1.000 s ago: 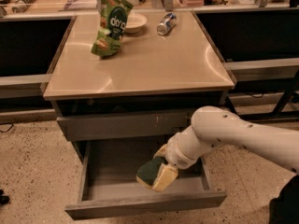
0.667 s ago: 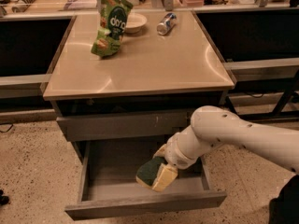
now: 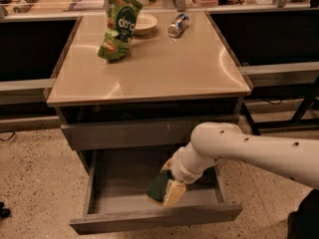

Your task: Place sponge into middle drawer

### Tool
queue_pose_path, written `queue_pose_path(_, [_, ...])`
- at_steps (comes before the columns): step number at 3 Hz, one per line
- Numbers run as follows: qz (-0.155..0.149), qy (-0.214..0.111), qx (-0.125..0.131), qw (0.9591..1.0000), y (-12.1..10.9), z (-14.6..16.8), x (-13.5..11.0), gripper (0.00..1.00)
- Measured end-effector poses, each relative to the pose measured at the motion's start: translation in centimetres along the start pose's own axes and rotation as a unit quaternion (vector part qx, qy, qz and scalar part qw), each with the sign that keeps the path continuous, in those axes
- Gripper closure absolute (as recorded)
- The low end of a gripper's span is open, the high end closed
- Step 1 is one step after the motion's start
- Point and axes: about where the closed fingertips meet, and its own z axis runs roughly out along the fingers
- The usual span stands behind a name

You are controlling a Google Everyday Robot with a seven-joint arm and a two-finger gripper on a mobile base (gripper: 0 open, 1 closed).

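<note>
Next, my gripper releases the sponge toward the back of the open middle drawer's bottom (image 3: 166, 172), close to the closed upper drawer.
The sponge (image 3: 163, 189), dark green scouring layer over pale yellow foam, hangs tilted over the open middle drawer (image 3: 149, 219), above its right half. My gripper (image 3: 171, 176) reaches down from the white arm at the right and holds the sponge from above; the sponge hides the fingertips. The drawer is pulled out, wide, grey and shallow, and nothing else shows inside it.
The tan cabinet top (image 3: 164, 63) carries a green snack bag (image 3: 118, 26), a white bowl (image 3: 142, 23) and a lying metal can (image 3: 178, 25) at the back. The closed upper drawer front (image 3: 124, 132) sits just above the open drawer. Speckled floor surrounds the cabinet.
</note>
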Motion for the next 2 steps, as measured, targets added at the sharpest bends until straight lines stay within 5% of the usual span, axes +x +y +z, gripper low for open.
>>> queue_pose_path(2, [-0.065,0.0,0.061,0.996,-5.2,6.8,3.2,1.0])
